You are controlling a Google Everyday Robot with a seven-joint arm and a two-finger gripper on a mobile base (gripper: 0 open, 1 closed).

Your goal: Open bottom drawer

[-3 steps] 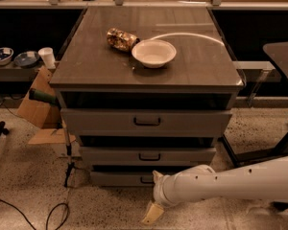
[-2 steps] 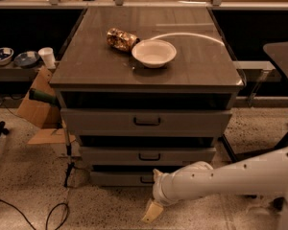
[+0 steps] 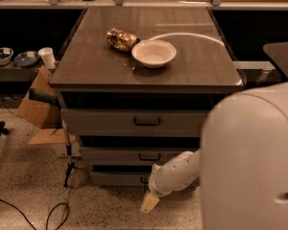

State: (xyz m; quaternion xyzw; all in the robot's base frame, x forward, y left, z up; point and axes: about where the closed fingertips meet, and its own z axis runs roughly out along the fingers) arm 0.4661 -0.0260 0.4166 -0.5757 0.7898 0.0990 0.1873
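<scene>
The robot's gripper needs to next go up to the bottom drawer's dark handle (image 3: pixel 146 180), below the middle drawer, and close there.
The bottom drawer (image 3: pixel 116 178) is the lowest grey front of the cabinet, just above the floor, and it looks shut. My gripper hides most of its small dark handle (image 3: pixel 144 180). My gripper (image 3: pixel 150 203) hangs on the end of the white arm, low in front of the drawer's right half, with its tan tip pointing down at the floor. It is just below and in front of the handle. I cannot tell whether it touches the drawer.
The middle drawer (image 3: pixel 120 155) and top drawer (image 3: pixel 105 121) sit above. A white bowl (image 3: pixel 153 52) and a drink can (image 3: pixel 121 38) lie on the cabinet top. My arm's white shell (image 3: pixel 252 162) fills the right. A cardboard box (image 3: pixel 36 111) and cables (image 3: pixel 57 214) lie on the left.
The arm's white shell has swung in to fill the lower right of the view. The gripper has moved slightly up, toward the bottom drawer's front. The drawers have not moved.
</scene>
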